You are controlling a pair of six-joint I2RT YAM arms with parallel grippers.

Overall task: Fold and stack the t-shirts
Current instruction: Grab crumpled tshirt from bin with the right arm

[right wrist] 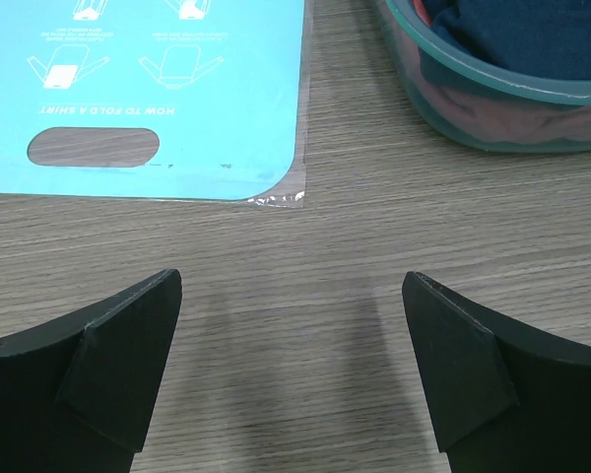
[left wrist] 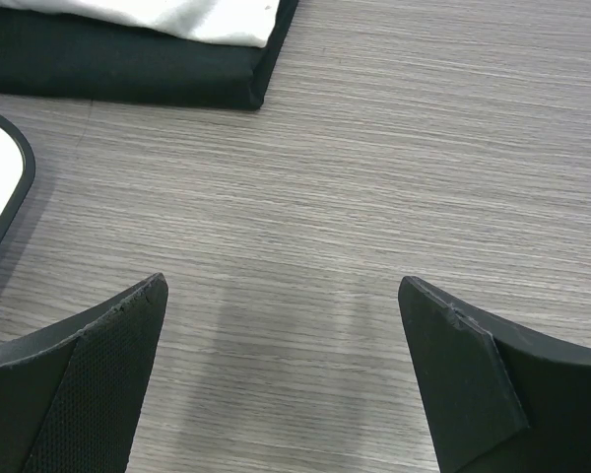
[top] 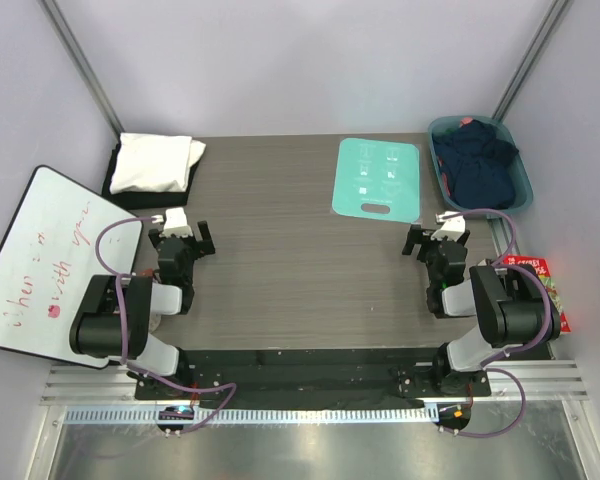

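The robot's right gripper will next move to the teal tub and close on the middle of the bunched navy t-shirt (top: pixel 476 157).
A folded white t-shirt (top: pixel 156 162) lies on a folded black t-shirt (top: pixel 118 160) at the table's far left; the left wrist view shows their near corner, white shirt (left wrist: pixel 187 18) over black shirt (left wrist: pixel 128 71). A dark navy t-shirt (top: pixel 480 160) is bunched in the teal tub (top: pixel 525 185) at the far right, with pink cloth (right wrist: pixel 492 103) showing through the tub wall (right wrist: pixel 443 74). My left gripper (top: pixel 183 240) is open over bare table near the left base. My right gripper (top: pixel 436 241) is open over bare table on the right, nothing between its fingers.
A mint-green folding board (top: pixel 378 178) with a handle slot lies flat at the back, left of the tub. A whiteboard (top: pixel 40 260) with red writing leans off the table's left edge. A red book (top: pixel 546 285) sits beside the right arm.
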